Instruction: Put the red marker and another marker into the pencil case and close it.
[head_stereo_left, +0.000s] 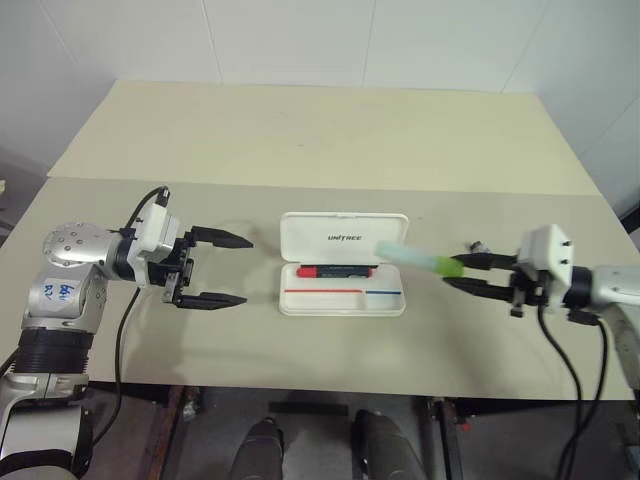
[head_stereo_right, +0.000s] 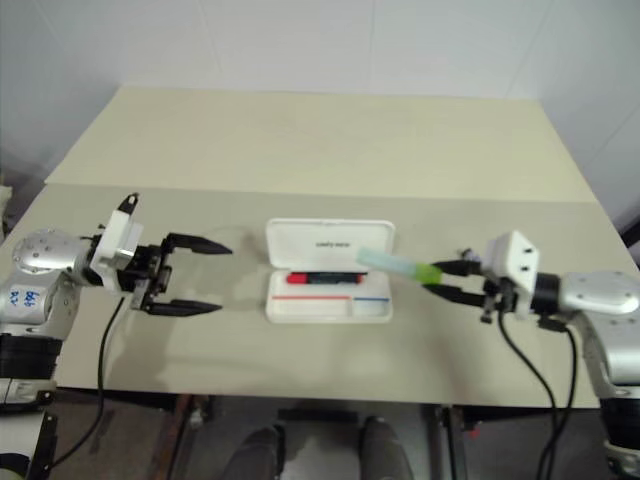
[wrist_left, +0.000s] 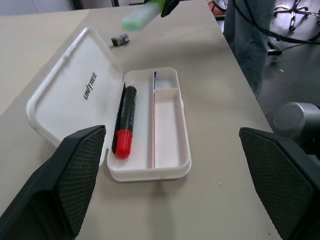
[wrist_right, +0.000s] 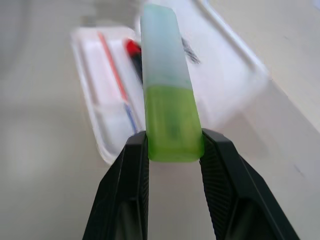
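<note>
My right gripper has the pale-green highlighter. It will release it in the tray's front section (head_stereo_left: 320, 301) (wrist_right: 102, 71), along the red strip.
The white pencil case (head_stereo_left: 310, 236) lies open at the table's middle, its lid folded back with the dark lettering up. In its tray, along the hinge side, rests the red marker (head_stereo_left: 338, 270), red cap toward my left arm. My right gripper (head_stereo_left: 458, 272) is shut on the lime-green cap of the other marker, a pale-green highlighter (head_stereo_left: 415, 257). It is held above the table, pale end pointing over the case's right end. To the left of the case, my left gripper (head_stereo_left: 238, 270) stands open with nothing in it.
A small dark object (head_stereo_left: 478, 245) lies on the table just behind my right gripper. A seam (head_stereo_left: 300, 185) crosses the tabletop behind the case. A person's legs (wrist_left: 247, 40) and a chair base stand beyond the table's front edge.
</note>
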